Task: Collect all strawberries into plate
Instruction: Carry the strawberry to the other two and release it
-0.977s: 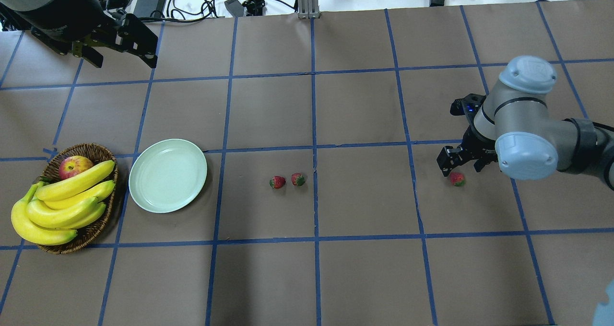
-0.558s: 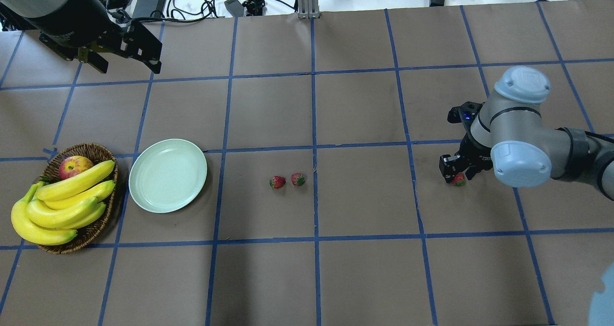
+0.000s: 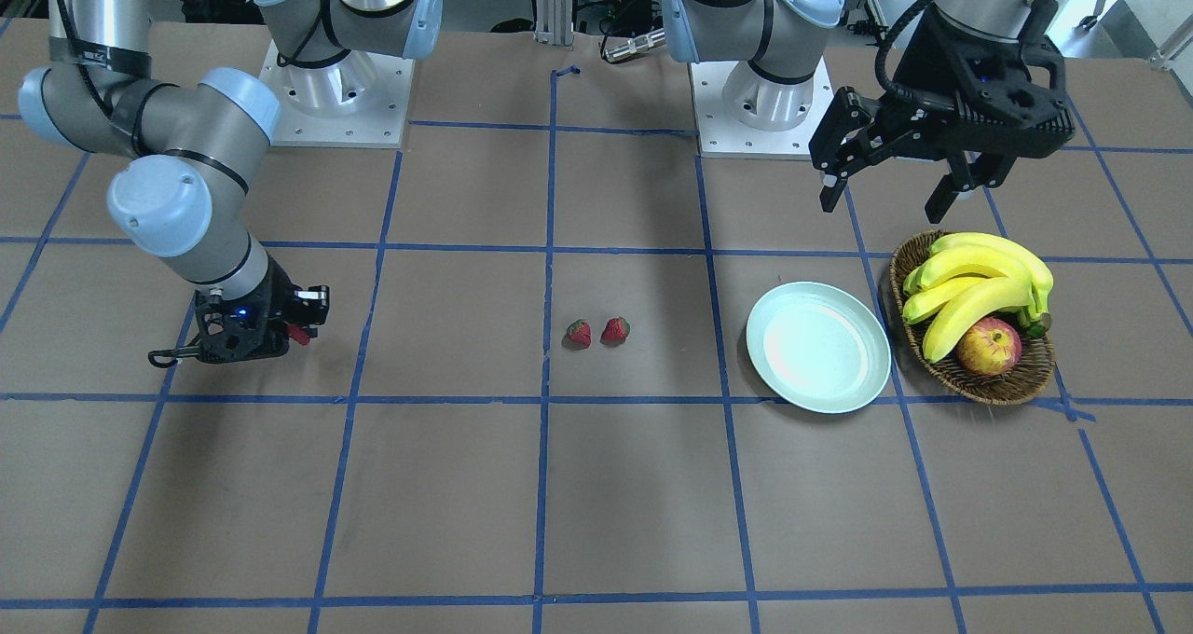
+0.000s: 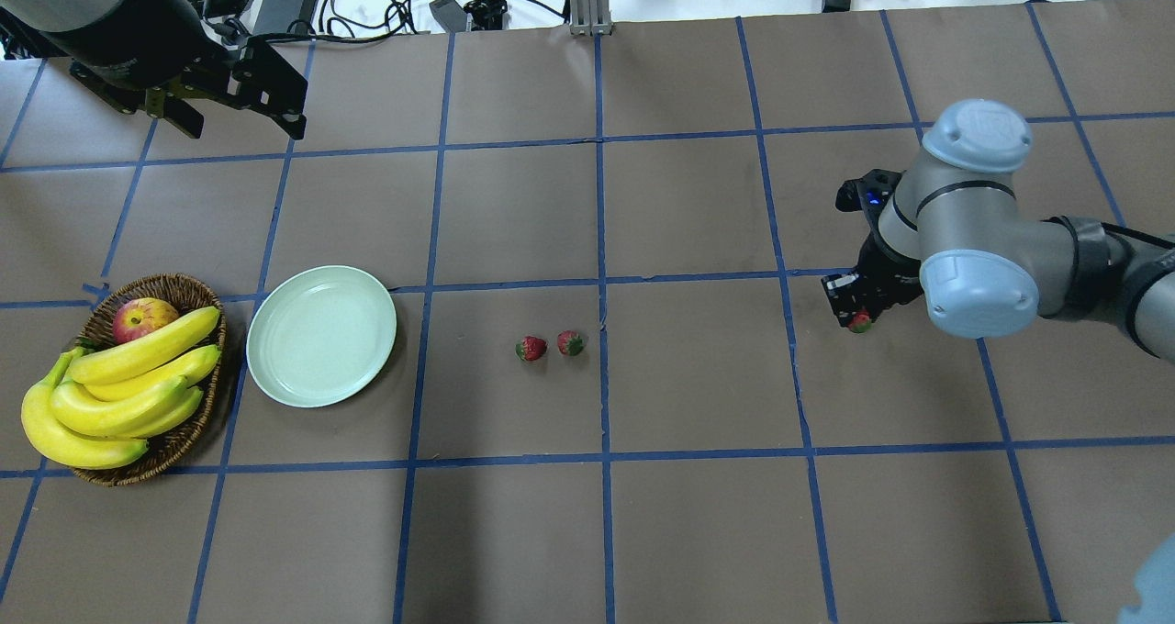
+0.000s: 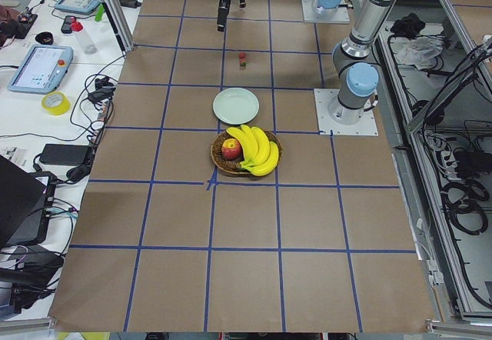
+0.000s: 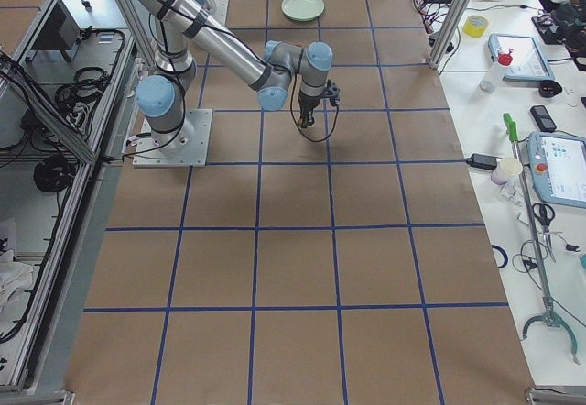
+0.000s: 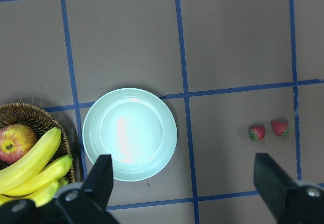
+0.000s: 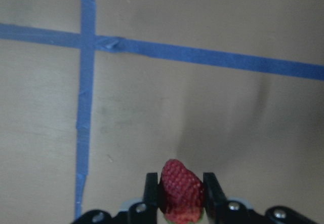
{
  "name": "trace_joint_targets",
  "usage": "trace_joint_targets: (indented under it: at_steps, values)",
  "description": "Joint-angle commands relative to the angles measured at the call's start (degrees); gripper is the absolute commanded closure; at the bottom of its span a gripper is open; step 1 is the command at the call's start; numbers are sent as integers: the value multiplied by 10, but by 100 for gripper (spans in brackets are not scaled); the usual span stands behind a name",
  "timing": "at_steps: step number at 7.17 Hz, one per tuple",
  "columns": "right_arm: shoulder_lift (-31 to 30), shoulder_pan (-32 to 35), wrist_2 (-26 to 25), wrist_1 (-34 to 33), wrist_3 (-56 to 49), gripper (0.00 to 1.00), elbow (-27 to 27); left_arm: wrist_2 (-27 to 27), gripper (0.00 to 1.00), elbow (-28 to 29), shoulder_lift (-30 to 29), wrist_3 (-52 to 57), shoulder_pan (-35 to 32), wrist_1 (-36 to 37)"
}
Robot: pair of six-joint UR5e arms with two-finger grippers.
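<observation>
Next, I let go of the strawberry in my right gripper on the table (image 3: 609, 353), setting it close beside the loose strawberry that is nearer the plate.
My right gripper (image 4: 849, 315) is shut on one strawberry (image 4: 860, 321) at the table's right side and holds it just above the paper; the right wrist view shows the red berry (image 8: 181, 183) between the fingers. Two more strawberries (image 4: 531, 348) (image 4: 571, 342) lie side by side near the table's middle. The pale mint plate (image 4: 321, 335) sits to their left with nothing on it. My left gripper (image 4: 240, 121) is open and empty, high above the far left; its wrist view shows the plate (image 7: 129, 134) and both loose strawberries (image 7: 257, 133).
A brown wicker basket (image 4: 179, 284) with bananas (image 4: 119, 390) and a red-yellow apple (image 4: 142, 318) stands just left of the plate. Cables and power bricks (image 4: 289, 0) lie beyond the table's far edge. Blue tape lines grid the brown tabletop.
My right gripper closed on the right-hand strawberry and carried it a little up and to the left in the overhead view. The left arm shifted slightly. The other berries and the plate stayed put.
</observation>
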Motion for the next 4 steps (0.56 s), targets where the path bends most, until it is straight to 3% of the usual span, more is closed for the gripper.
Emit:
trace_joint_targets:
  at_steps: [1, 2, 4]
  values:
    - [7, 135, 46, 30, 221, 86, -73, 0, 0, 1, 0, 3, 0, 0]
    - [29, 183, 81, 24, 307, 86, -93, 2, 0, 3, 0, 6, 0, 0]
    - [109, 267, 114, 16, 418, 86, -187, 3, 0, 2, 0, 6, 0, 1]
